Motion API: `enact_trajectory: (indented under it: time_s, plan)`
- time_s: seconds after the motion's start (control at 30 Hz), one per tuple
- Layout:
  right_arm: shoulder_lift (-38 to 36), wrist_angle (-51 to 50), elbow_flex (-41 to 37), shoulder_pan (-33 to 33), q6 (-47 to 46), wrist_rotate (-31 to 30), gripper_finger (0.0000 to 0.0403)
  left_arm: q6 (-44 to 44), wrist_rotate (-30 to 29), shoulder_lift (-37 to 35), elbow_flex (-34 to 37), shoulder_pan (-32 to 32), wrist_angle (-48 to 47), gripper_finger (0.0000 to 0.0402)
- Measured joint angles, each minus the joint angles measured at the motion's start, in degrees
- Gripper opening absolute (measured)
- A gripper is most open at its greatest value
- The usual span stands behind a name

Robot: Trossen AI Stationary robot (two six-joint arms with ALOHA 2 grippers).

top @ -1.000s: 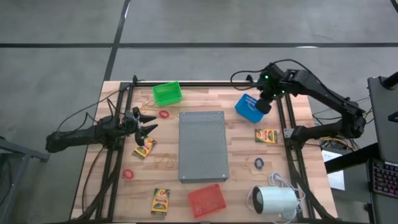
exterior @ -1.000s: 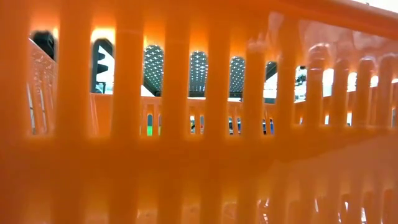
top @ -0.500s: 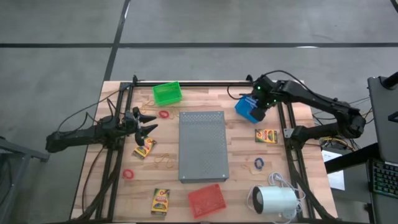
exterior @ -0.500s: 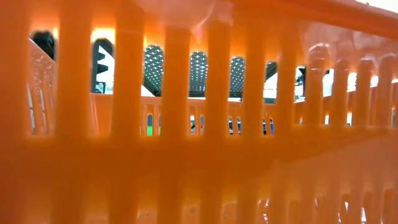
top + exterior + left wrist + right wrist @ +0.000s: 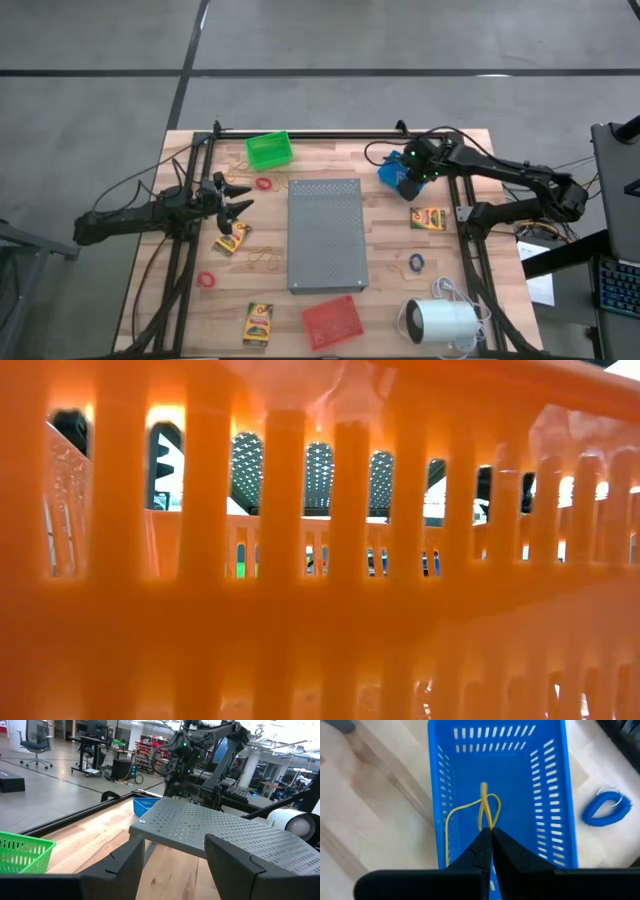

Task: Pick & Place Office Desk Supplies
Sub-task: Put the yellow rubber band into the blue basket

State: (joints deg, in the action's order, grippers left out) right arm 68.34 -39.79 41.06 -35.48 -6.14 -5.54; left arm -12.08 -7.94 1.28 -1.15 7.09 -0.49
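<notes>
The robot's right gripper should release the yellow rubber band on the bottom of the blue basket [image 5: 398,179] [image 5: 472,832], next to the long side of the basket.
My right gripper [image 5: 409,176] hangs over the blue basket [image 5: 393,172] near the table's far right and is shut on a thin yellow rubber band [image 5: 485,810]. A blue rubber ring [image 5: 605,807] lies on the wood beside that basket. My left gripper [image 5: 236,200] waits open at the table's left, by a red ring [image 5: 265,184] and a yellow crayon box [image 5: 232,238]. More crayon boxes [image 5: 428,218] [image 5: 259,322], another red ring [image 5: 206,279], a blue ring [image 5: 416,262] and a tan band [image 5: 265,258] lie flat on the table. My right gripper pinches the yellow rubber band between its two fingertips [image 5: 481,845], coming from above and pointing down into the blue basket. The band's doubled loop [image 5: 489,806] shows just past the tips, and a longer slack loop [image 5: 447,827] trails along the basket's inner wall.
A big grey perforated slab [image 5: 327,234] fills the table's middle. A green basket [image 5: 269,149] stands at the far left, a red basket [image 5: 332,320] at the near edge and a white cylinder with a cord [image 5: 440,322] at the near right. The low view is blocked by an orange slotted wall [image 5: 320,610].
My right gripper has come down over the blue basket and moved a little toward the table's left, staying shut on the yellow band.
</notes>
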Motion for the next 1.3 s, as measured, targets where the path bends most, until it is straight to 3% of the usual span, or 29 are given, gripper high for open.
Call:
enact_trajectory:
  time_s: [0.33, 1.3]
  plan:
    - [0.0, 6.2, -5.5, 0.0, -3.4, 0.0, 0.0009, 0.0, 0.0, 0.0, 0.0, 0.0, 0.0, 0.0212]
    - [0.0, 7.6, -5.7, 0.0, -3.1, 2.0, 0.0013, 0.0, 0.0, 0.0, 0.0, 0.0, 0.0, 0.0212]
